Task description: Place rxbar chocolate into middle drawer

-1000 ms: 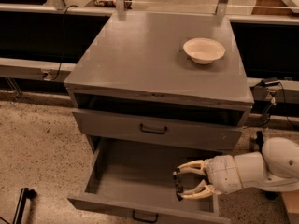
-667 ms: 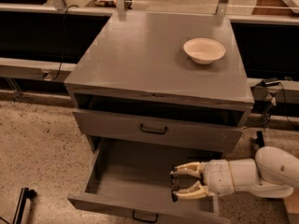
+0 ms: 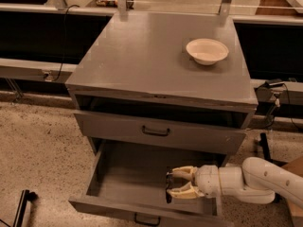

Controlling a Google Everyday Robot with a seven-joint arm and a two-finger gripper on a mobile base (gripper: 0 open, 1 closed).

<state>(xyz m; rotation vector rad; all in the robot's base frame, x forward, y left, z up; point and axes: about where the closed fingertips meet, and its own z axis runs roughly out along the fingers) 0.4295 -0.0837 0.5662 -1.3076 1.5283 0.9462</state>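
Next, I should lower the rxbar chocolate and release it on the open drawer's bottom (image 3: 160,183), slightly behind its small dark handle. The bar is now still too high above the drawer's bottom to let go.
The grey cabinet's lowest drawer (image 3: 130,176) is pulled out wide, with a small dark handle (image 3: 146,219) on its front. My gripper (image 3: 171,185) reaches in from the right, over the drawer's right front part. Its cream fingers (image 3: 182,173) are shut on a small black bar, the rxbar chocolate (image 3: 168,189). The bar is held on edge several centimetres above the drawer floor, and only its dark end shows.
The drawer above (image 3: 156,132) is closed, with an open gap over it. A white bowl (image 3: 207,50) sits on the cabinet top (image 3: 142,56) at the back right. My white arm (image 3: 255,181) crosses the lower right. Speckled floor lies to the left.
My gripper has moved a little left and deeper over the open drawer, still holding the black bar. The drawer and the bowl have not moved.
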